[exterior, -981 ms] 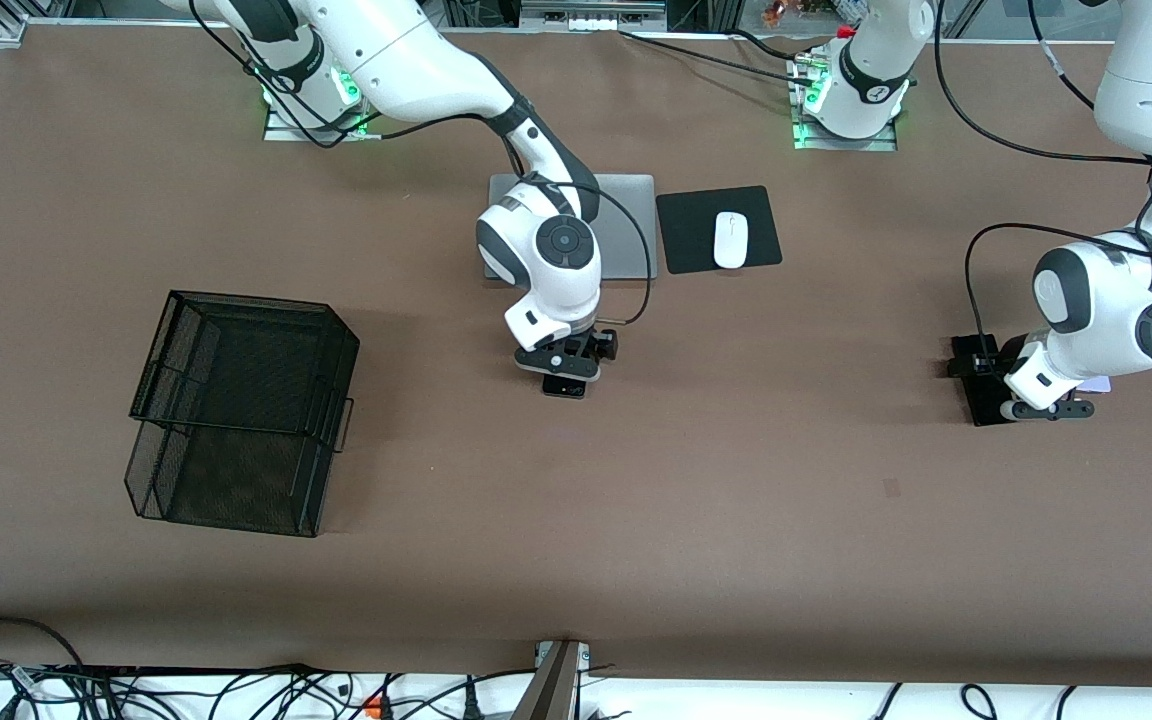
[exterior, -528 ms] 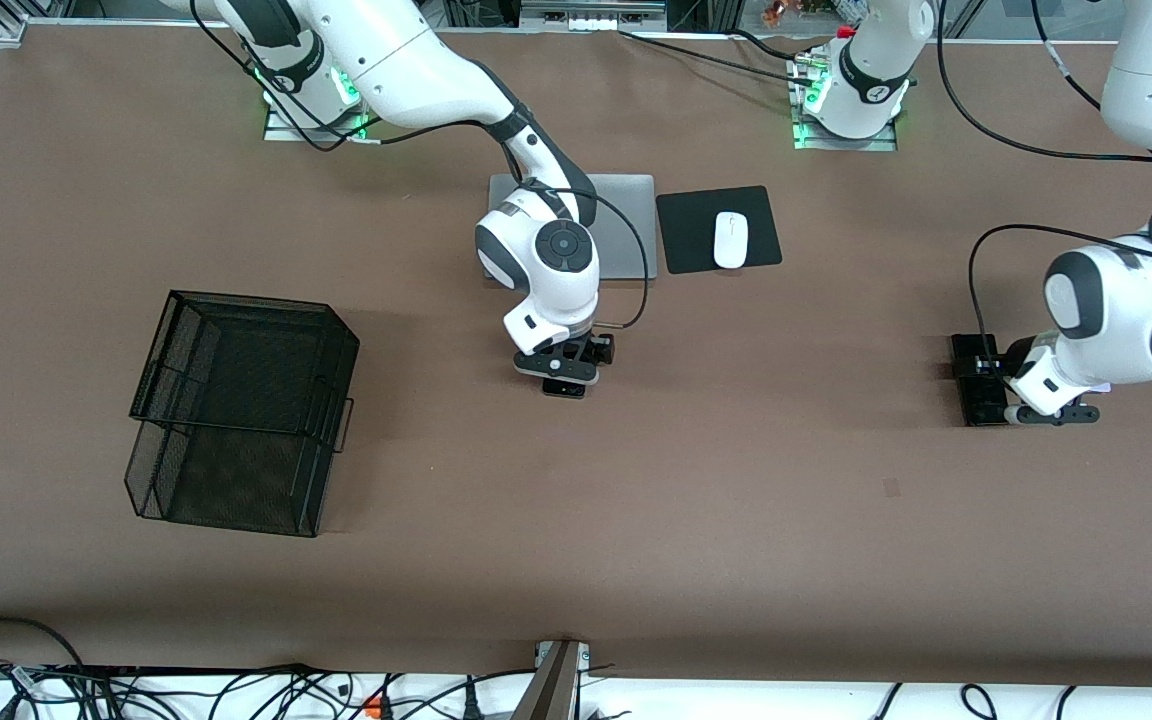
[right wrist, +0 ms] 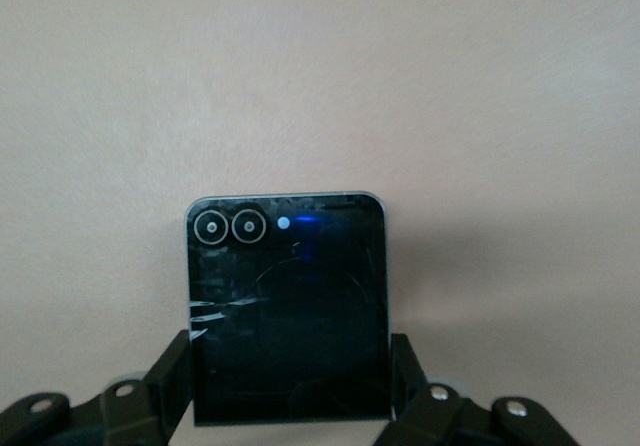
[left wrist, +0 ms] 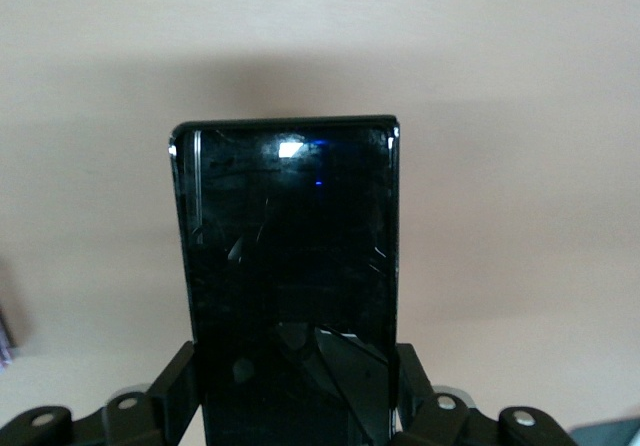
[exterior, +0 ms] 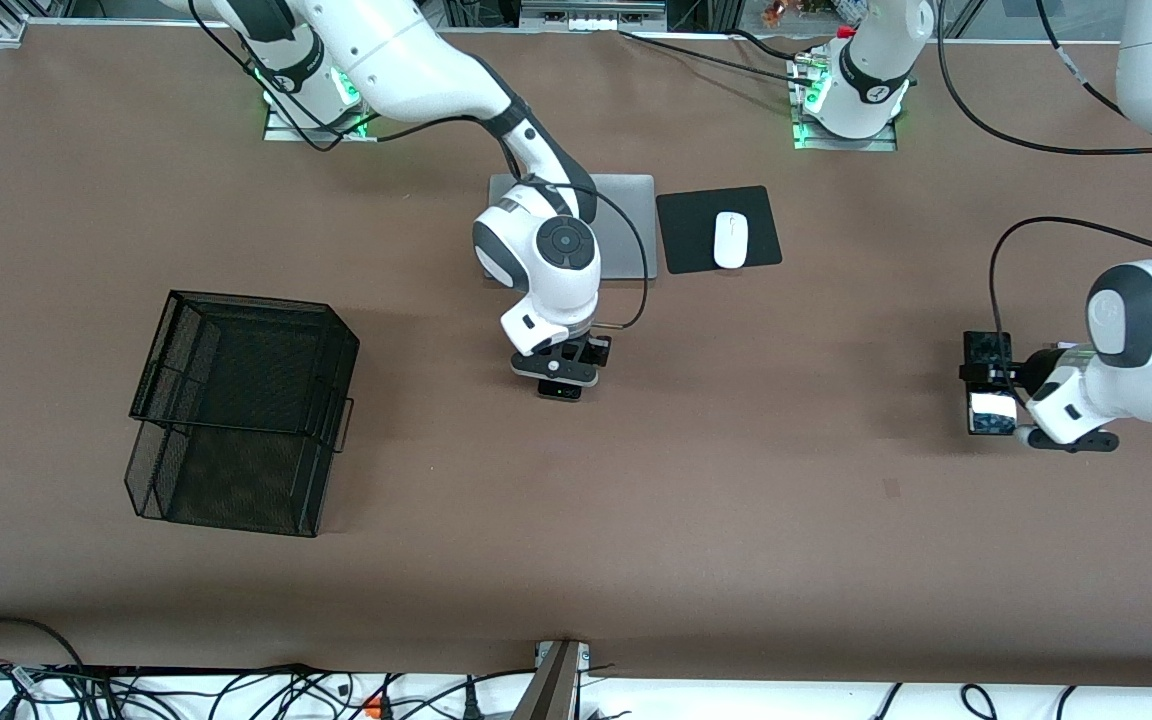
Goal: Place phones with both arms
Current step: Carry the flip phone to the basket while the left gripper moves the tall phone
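Observation:
My right gripper is going to set the small black phone down in the mesh basket's near part (exterior: 193, 373), by the side of the basket opposite its handle.
A long black phone (exterior: 988, 385) with a glinting screen sits tilted just above the brown table at the left arm's end. My left gripper (exterior: 1014, 402) is shut on it, and in the left wrist view the phone (left wrist: 290, 256) fills the gap between the left gripper's (left wrist: 297, 401) fingers. Near the table's middle, a small squarish black phone (exterior: 560, 391) with two camera rings lies low at the table. My right gripper (exterior: 558, 372) is shut on its sides. The right wrist view shows this phone (right wrist: 288, 306) clamped in the right gripper (right wrist: 290, 391).
A black wire mesh basket (exterior: 236, 410) stands toward the right arm's end. A grey laptop (exterior: 628, 225) lies farther from the camera than the small phone. Beside the laptop is a black mouse pad (exterior: 691, 235) with a white mouse (exterior: 730, 240).
The left gripper closed on the long phone, raised and tilted it, and drew it toward the left arm's end. The right gripper's fingers closed on the small phone.

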